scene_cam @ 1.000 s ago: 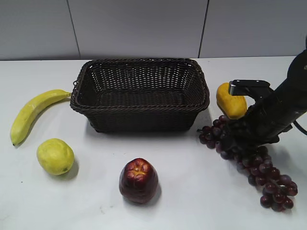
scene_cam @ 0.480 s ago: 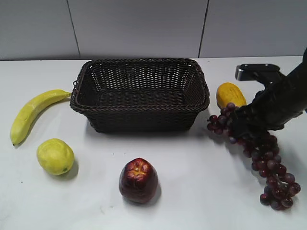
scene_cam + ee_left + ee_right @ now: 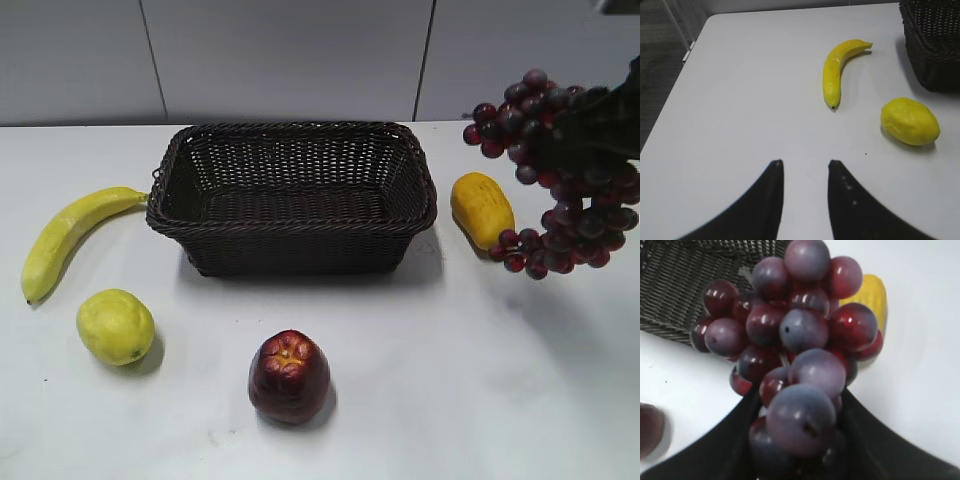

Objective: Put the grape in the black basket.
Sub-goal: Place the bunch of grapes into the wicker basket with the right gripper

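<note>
Next, my right gripper lets go of the grape on the black basket's bottom (image 3: pixel 328 190) (image 3: pixel 682 275), just off its middle toward the orange-yellow fruit.
My right gripper (image 3: pixel 590 125) is shut on the grape (image 3: pixel 560 190), a long bunch of dark purple-red grapes. It holds the bunch in the air at the right edge, above the table, right of the black basket (image 3: pixel 292 235). The bunch hangs down in front of a yellow fruit. In the right wrist view the grape (image 3: pixel 795 340) fills the frame between the jaws (image 3: pixel 800 405), with the basket (image 3: pixel 685 295) at upper left. My left gripper (image 3: pixel 805 165) is open and empty over bare table; the basket's corner (image 3: pixel 935 50) shows at upper right.
A banana (image 3: pixel 65 235) and a yellow-green fruit (image 3: pixel 115 325) lie left of the basket. A dark red apple (image 3: pixel 289 377) sits in front of it. An orange-yellow fruit (image 3: pixel 480 208) lies right of the basket, under the held bunch.
My right gripper has lifted the grape off the table, up and slightly right. The bunch now hangs in the air. The left arm has not visibly moved.
</note>
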{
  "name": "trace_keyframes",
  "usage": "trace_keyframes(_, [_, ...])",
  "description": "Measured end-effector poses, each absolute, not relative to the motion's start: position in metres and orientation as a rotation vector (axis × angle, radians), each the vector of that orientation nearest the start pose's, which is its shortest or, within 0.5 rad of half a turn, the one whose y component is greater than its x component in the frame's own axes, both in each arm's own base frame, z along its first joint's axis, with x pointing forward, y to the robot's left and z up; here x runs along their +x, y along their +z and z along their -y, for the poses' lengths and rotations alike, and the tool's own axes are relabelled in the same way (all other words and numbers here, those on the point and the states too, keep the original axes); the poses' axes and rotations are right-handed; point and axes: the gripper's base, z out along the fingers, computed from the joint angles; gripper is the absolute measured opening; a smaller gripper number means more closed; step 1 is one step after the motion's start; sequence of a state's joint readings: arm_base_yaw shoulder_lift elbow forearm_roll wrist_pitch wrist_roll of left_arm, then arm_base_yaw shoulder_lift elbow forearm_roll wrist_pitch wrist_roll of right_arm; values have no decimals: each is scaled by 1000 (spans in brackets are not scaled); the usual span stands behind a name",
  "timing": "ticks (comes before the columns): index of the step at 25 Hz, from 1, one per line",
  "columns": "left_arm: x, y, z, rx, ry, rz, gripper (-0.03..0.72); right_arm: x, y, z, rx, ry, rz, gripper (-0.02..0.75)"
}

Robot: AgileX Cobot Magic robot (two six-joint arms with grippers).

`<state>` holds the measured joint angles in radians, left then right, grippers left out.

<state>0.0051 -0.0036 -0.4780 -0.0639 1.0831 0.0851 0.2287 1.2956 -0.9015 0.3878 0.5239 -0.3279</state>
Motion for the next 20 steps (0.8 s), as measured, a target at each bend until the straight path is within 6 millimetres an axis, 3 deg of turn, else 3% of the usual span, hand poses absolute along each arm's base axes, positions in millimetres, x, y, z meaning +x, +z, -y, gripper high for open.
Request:
trace_keyframes(5, [-4, 269, 5, 86, -22, -2082, 228, 245, 317, -74, -369, 318, -2241, 288])
trace_keyframes(12, [-4, 269, 5, 86, -22, -2082, 228, 268, 368, -81, -394, 324, -2116, 287])
trace_keyframes(15, [-4, 269, 5, 86, -22, -2082, 228, 286, 381, -98, -450, 335, -2086, 287])
trace_keyframes(20, [-4, 269, 5, 86, -22, -2082, 228, 319, 382, -145, -581, 382, -2066, 286])
